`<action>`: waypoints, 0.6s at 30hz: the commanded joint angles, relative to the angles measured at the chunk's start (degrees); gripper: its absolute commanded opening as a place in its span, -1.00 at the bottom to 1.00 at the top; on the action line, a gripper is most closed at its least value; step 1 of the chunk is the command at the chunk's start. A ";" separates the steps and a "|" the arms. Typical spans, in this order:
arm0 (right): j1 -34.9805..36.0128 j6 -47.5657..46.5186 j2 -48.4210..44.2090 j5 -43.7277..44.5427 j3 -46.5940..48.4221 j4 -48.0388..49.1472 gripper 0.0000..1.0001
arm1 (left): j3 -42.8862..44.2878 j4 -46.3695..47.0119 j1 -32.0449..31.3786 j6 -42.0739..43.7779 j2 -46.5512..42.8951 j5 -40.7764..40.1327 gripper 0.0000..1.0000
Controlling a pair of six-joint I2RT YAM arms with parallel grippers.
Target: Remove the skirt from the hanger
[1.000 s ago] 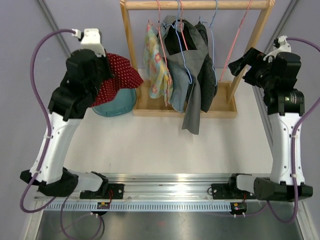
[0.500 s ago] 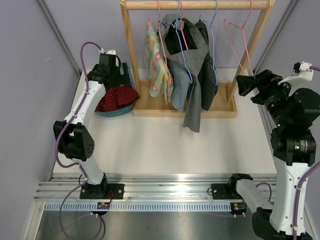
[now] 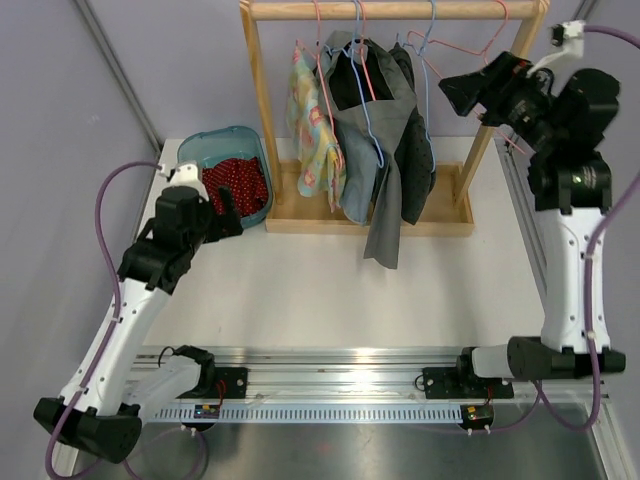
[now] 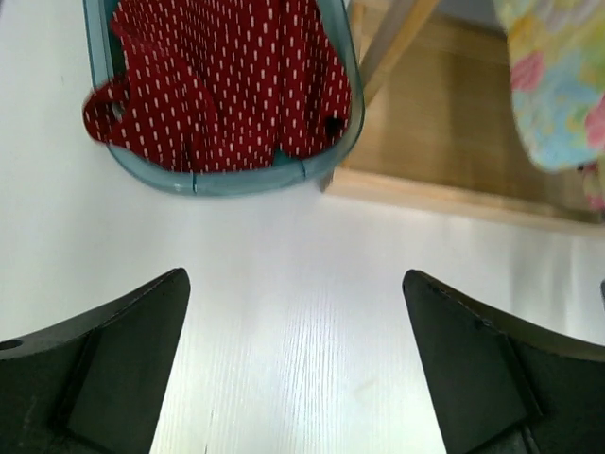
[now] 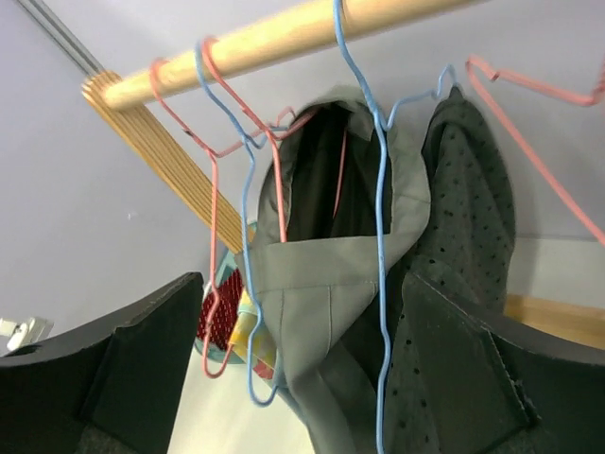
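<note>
The robot's right gripper should close on the near arm of the blue hanger (image 3: 427,100) (image 5: 382,251), below the hanger's hook, where the dark dotted garment hangs.
The red white-dotted skirt (image 3: 235,180) (image 4: 217,85) lies bunched in the teal bin (image 3: 190,150) (image 4: 236,182), off any hanger. My left gripper (image 3: 228,215) (image 4: 293,284) hovers open over bare table just in front of the bin, with nothing between its fingers. High at the rack, my right gripper (image 3: 452,95) (image 5: 302,284) is open and faces the hanging clothes without touching them. An empty pink hanger (image 5: 539,151) hangs on the rail at the right.
The wooden rack (image 3: 400,9) stands at the back on a wooden base (image 3: 450,215). A floral garment (image 3: 315,130), a grey one (image 3: 370,130) (image 5: 331,284) and a dark dotted one (image 3: 415,150) (image 5: 473,218) hang on wire hangers.
My left gripper opened, let the red skirt drop into the bin, and drew back toward the near side. My right arm swung up and left to the rail.
</note>
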 commanded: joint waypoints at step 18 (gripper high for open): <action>7.94 -5.52 18.48 9.51 4.02 -0.06 -0.43 | -13.55 -1.60 -4.07 -1.98 -8.50 -1.70 0.98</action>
